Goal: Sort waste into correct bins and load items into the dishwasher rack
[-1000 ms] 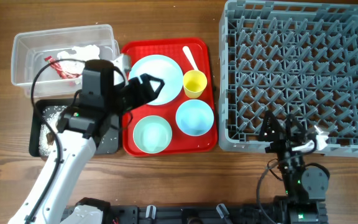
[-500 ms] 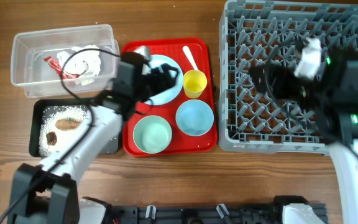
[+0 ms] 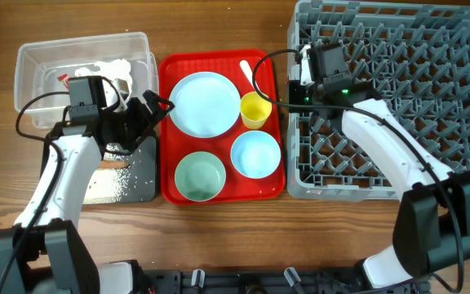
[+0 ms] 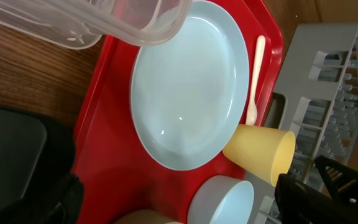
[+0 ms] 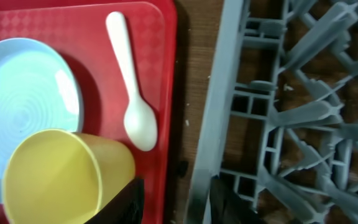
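Observation:
Next, I move my left gripper over to the yellow cup's rim (image 3: 242,104) (image 4: 273,164) on the side of the cup toward the pale blue plate, and close it there.
A pale blue plate (image 3: 205,103), a yellow cup (image 3: 255,110), a blue bowl (image 3: 255,153), a mint bowl (image 3: 200,175) and a white spoon (image 3: 249,75) lie on the red tray (image 3: 167,189). My left gripper (image 3: 155,116) hangs wide open over the tray's left edge, holding nothing (image 4: 191,202). My right gripper (image 3: 294,86) is at the grey rack's (image 3: 398,98) left wall. Its fingers stand apart (image 5: 178,186), one over the gap beside the tray, the other inside the rack wall. The clear tub (image 3: 35,73) holds tissue (image 3: 113,69) and a red wrapper (image 3: 65,79). Rice (image 3: 111,163) lies in the black tray (image 3: 141,180).
The red tray sits tight between the two bins on its left and the rack on its right, with a narrow strip of wood (image 5: 197,93) before the rack. My left arm (image 3: 59,175) covers the black tray's left part.
My left gripper drew back left from over the plate and opened wider. My right arm swung from above the rack to its left wall beside the cup, its jaws narrowing.

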Tool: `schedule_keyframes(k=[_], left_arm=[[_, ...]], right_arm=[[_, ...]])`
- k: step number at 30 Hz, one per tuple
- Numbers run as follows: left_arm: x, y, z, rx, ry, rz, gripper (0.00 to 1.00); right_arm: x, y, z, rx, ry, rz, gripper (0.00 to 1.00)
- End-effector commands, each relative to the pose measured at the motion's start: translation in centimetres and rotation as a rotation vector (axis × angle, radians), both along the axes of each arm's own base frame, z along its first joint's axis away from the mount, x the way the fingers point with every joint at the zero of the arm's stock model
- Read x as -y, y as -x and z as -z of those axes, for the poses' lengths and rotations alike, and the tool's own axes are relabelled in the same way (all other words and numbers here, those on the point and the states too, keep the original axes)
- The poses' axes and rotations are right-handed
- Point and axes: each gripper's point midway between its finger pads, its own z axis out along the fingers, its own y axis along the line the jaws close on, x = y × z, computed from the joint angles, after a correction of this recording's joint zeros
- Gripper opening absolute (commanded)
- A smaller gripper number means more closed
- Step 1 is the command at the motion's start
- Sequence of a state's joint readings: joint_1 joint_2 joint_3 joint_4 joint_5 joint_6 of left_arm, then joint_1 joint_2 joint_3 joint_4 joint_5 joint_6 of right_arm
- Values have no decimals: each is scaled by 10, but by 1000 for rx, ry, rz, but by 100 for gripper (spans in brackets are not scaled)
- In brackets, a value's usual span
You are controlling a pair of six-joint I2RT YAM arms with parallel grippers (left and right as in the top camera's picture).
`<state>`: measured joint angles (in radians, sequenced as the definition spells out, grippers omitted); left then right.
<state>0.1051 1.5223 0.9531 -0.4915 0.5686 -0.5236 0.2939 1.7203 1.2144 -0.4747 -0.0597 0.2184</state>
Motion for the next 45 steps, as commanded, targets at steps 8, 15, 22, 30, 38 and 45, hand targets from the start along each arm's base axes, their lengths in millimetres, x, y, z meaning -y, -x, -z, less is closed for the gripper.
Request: schedule_keyframes(k=[8, 15, 22, 30, 38, 45], left_arm=[[-4, 5, 5, -13, -27, 7, 100], [-4, 5, 5, -15, -27, 7, 100], [-4, 6, 5, -16, -27, 7, 100], [-4, 6, 5, -16, -27, 7, 100], [23, 8, -15, 72, -19, 121, 91], [88, -14, -65, 307, 31, 266, 100]], right_arm=[[9, 3, 15, -40, 37, 68, 13], [8, 19, 30, -102, 26, 70, 4], [12, 31, 37, -155, 51, 69, 4], [17, 31, 37, -149, 85, 59, 10], [4, -5, -32, 41, 28, 32, 71], [16, 32, -129, 176, -11, 35, 88]])
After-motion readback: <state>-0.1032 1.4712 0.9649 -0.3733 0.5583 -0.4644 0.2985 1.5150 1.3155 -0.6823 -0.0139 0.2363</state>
